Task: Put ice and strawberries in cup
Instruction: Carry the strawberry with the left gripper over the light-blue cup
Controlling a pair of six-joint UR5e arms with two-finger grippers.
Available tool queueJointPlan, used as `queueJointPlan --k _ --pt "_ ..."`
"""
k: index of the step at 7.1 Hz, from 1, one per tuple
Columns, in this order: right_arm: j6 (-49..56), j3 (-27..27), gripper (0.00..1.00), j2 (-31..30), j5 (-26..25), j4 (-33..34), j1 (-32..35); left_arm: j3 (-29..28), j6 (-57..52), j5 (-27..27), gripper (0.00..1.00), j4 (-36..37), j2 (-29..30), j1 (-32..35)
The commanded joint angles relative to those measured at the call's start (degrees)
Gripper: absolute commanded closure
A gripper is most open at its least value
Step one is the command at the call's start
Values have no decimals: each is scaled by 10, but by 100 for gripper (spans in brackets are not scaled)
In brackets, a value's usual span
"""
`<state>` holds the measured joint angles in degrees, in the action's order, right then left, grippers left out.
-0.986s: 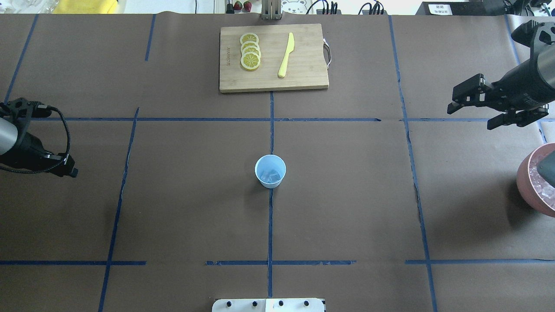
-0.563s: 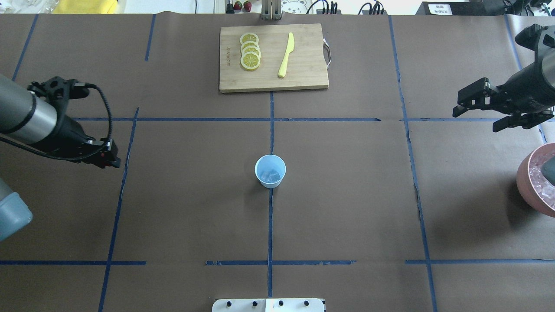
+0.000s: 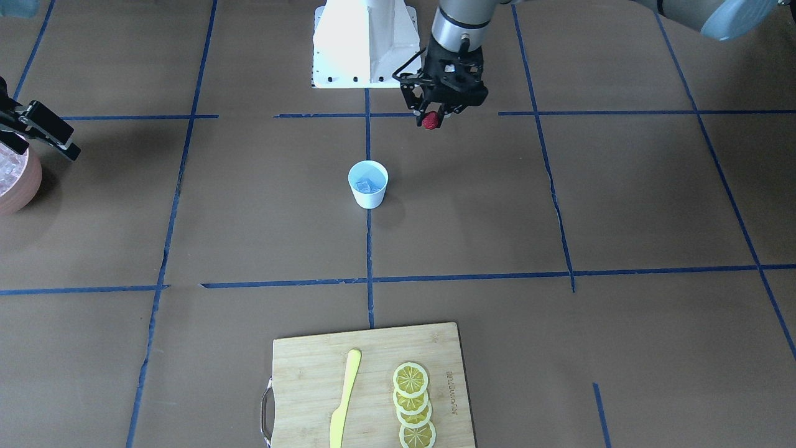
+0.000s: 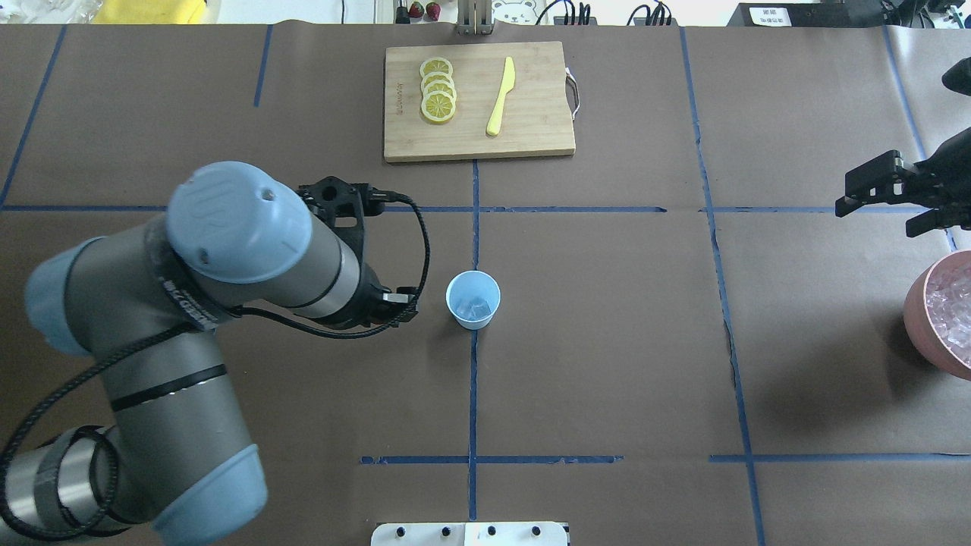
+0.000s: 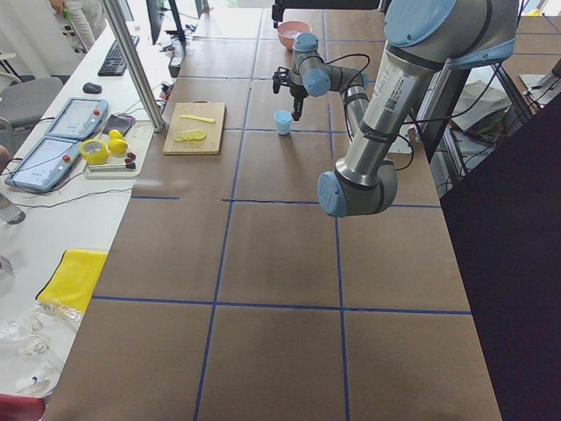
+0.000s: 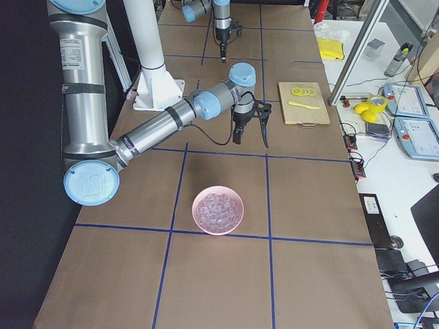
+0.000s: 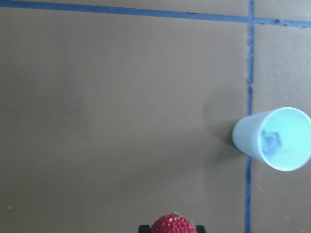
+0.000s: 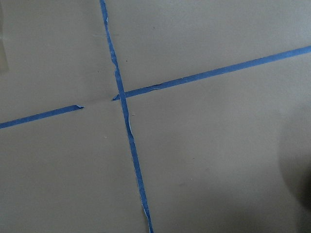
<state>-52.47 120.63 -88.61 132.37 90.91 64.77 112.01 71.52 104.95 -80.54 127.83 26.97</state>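
I should release the red strawberry, now held above the table beside the cup, from my left gripper on top of the ice cubes in the pale blue cup [image 3: 366,183] [image 7: 278,141].
The pale blue cup [image 4: 472,299] stands upright at the table's middle, with ice cubes [image 4: 474,308] inside. The cup also shows in the front view [image 3: 368,183] and the left wrist view [image 7: 272,138]. My left gripper [image 3: 430,118] is shut on the red strawberry [image 3: 429,121] and holds it above the table, just to the cup's left in the overhead view. The berry shows at the bottom edge of the left wrist view [image 7: 172,225]. My right gripper [image 4: 884,216] is open and empty at the far right, beyond the pink bowl.
A pink bowl [image 4: 916,318] of ice cubes [image 4: 952,307] sits at the right edge. A wooden cutting board [image 4: 531,114] with lemon slices [image 4: 438,89] and a yellow knife [image 4: 501,96] lies at the far middle. Two more strawberries [image 4: 425,10] lie beyond the table's far edge.
My left arm has swung in from the left edge to just beside the cup. My right gripper has drawn back toward the right edge, still open.
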Motion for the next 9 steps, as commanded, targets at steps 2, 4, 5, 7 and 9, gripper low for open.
queueJointPlan --k 2,4,5,7,9 --pt "5 1 1 -7 0 0 3 -151 6 -50 100 -1 123 -17" --pt "5 2 1 -8 0 0 3 -193 1 -51 99 -12 152 -17" --pt "6 2 1 -8 0 0 3 -209 1 -55 96 -13 161 -17" --pt "5 1 1 -8 0 0 3 -222 2 -62 91 -30 157 -17" --pt "5 1 1 -8 0 0 3 -219 2 -62 83 -30 147 -17"
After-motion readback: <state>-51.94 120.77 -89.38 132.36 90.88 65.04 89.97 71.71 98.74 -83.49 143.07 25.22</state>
